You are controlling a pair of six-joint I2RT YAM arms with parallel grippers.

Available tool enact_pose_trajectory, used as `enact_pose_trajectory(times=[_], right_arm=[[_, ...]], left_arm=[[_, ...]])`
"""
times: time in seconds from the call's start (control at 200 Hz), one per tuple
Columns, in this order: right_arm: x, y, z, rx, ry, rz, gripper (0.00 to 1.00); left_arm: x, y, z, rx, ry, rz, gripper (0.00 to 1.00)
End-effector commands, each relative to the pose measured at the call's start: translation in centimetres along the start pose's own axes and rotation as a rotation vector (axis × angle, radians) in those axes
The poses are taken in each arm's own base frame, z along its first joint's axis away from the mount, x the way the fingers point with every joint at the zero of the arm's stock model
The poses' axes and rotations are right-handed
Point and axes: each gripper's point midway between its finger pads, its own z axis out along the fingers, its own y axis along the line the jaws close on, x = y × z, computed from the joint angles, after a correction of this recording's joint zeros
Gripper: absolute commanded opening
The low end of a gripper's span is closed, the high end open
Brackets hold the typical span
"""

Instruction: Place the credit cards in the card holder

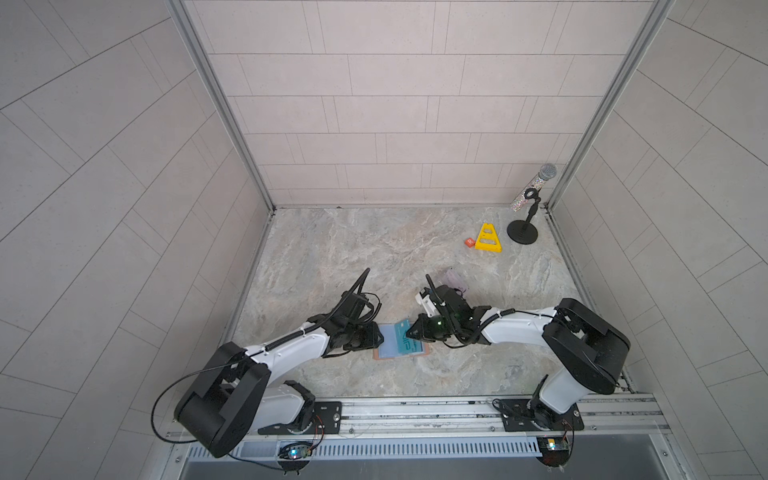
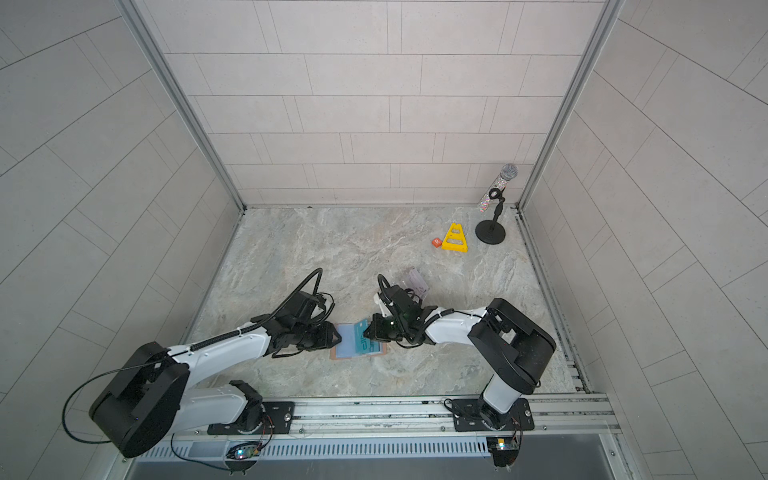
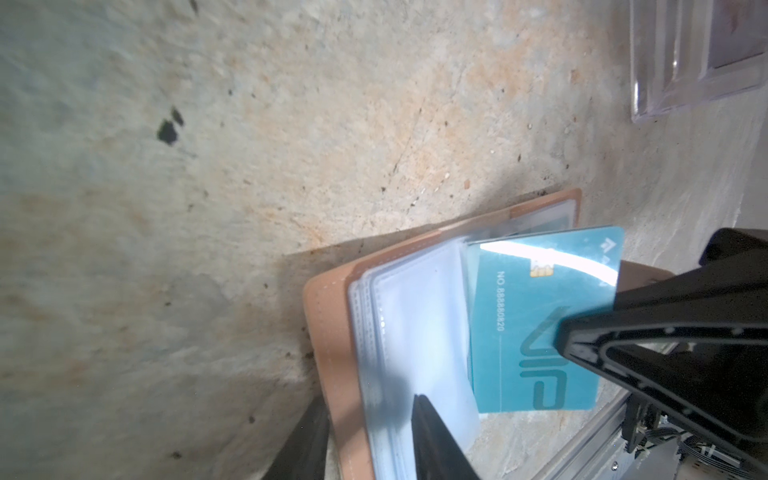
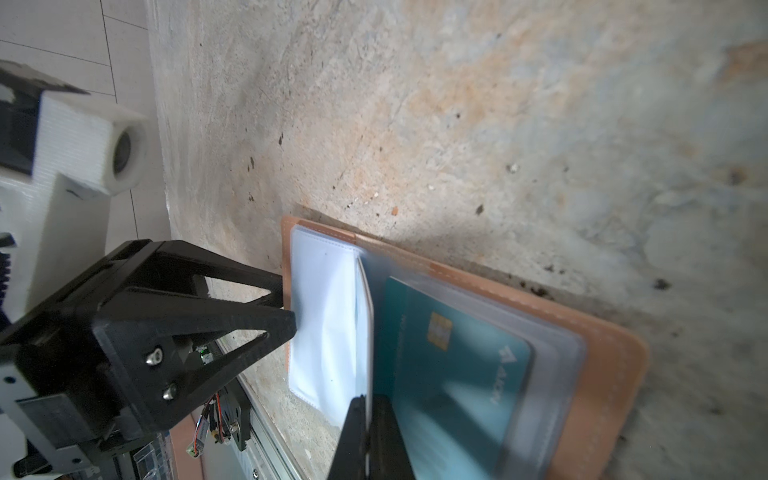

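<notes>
My right gripper has the teal VIP credit card. It will let go of it in the clear sleeve at the open card holder's middle [image 1: 401, 339] [image 4: 380, 374].
The tan-pink card holder [image 1: 384, 355] [image 2: 344, 351] lies open near the table's front, its clear sleeves facing up. My right gripper [image 1: 409, 332] [image 4: 367, 399] is shut on the teal "VIP" credit card [image 3: 532, 332] [image 4: 449, 353], which is tilted over the holder's right-hand sleeves. My left gripper [image 1: 380, 336] [image 3: 370, 401] stands partly open astride the holder's left edge [image 3: 328, 316]. One finger is outside the cover and the other just above the sleeve stack. An empty, clear pale lilac plastic holder lies [image 1: 455, 280] behind the right gripper.
At the back right are a yellow triangular piece [image 1: 488, 239], a small orange block [image 1: 469, 243] and a glittery microphone on a black stand [image 1: 522, 232]. Tiled walls close three sides. A metal rail [image 1: 415, 411] runs along the front edge.
</notes>
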Motion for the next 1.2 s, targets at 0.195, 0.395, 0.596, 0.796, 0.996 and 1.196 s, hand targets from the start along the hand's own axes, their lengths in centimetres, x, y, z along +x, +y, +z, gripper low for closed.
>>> enact_pose_trajectory(times=[0.195,0.395,0.596,0.796,0.996,1.196], right_arm=[[0.2,-1.2,-0.6,0.073,-0.024,0.011,0.0],[0.1,-1.3,-1.0,0.076,-0.039,0.021,0.0],[0.7,-1.8,-0.6,0.076,-0.038,0.045,0.0],[1.6,-1.5,0.6,0.052,0.0,0.05,0.0],[1.9,-1.3,1.0,0.031,0.005,0.053,0.0],[2.1,-1.5,1.2,0.003,-0.007,0.081,0.0]], left_arm=[[3.9,3.7,0.6,-0.126,0.128,-0.052,0.37],[4.0,3.7,0.6,-0.128,0.13,-0.052,0.36],[4.1,3.8,0.7,-0.129,0.132,-0.052,0.36],[4.2,3.8,0.9,-0.127,0.142,-0.055,0.35],[4.3,3.8,0.9,-0.128,0.142,-0.054,0.35],[4.4,3.8,0.8,-0.127,0.138,-0.057,0.35]])
